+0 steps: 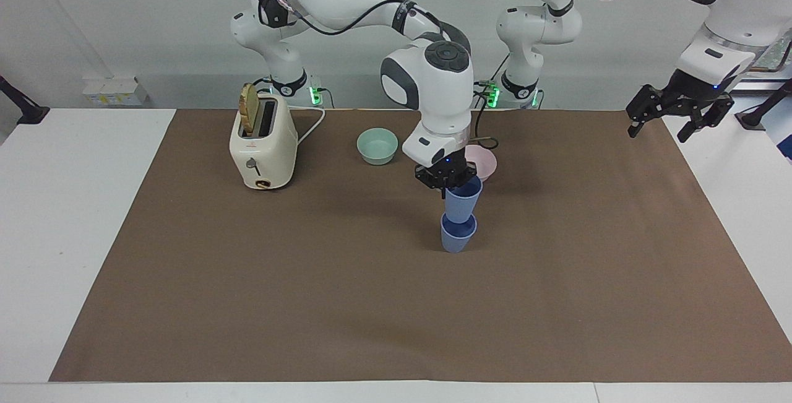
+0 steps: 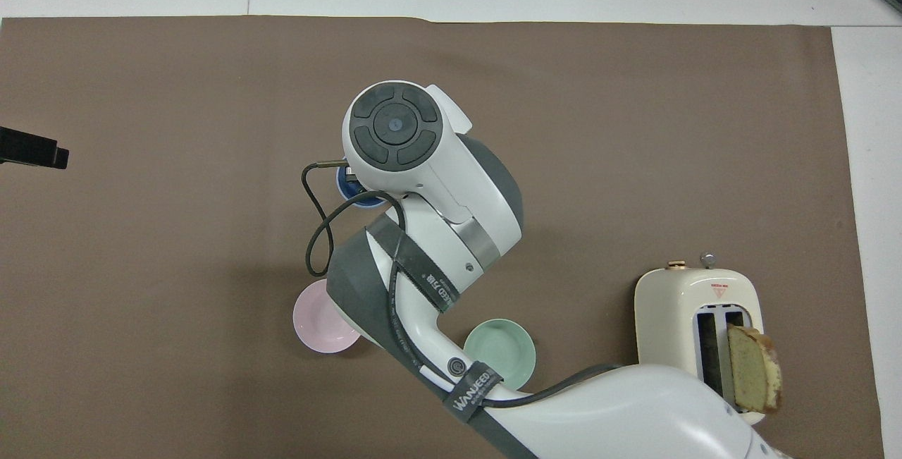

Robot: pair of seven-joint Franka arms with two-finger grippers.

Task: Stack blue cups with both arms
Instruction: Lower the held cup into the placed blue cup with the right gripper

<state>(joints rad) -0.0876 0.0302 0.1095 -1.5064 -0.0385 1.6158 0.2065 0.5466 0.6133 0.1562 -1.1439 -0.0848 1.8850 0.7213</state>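
My right gripper is holding its blue cup and will let it go inside the other blue cup (image 2: 378,170) that stands beyond the pink bowl.
My right gripper (image 1: 447,179) is shut on the rim of one blue cup (image 1: 463,200) and holds it upright directly over the other blue cup (image 1: 458,237), which stands on the brown mat. The held cup's base sits at the standing cup's mouth. In the overhead view the right arm covers both cups; only a blue sliver (image 2: 349,190) shows. My left gripper (image 1: 659,132) is open and empty, up in the air over the mat's edge at the left arm's end, and the left arm waits there; its tip shows in the overhead view (image 2: 35,149).
A pink bowl (image 1: 487,163) stands nearer to the robots than the cups, partly hidden by the right gripper. A mint-green bowl (image 1: 377,146) stands beside it toward the right arm's end. A cream toaster (image 1: 263,146) holding a bread slice stands beside the green bowl, toward that same end.
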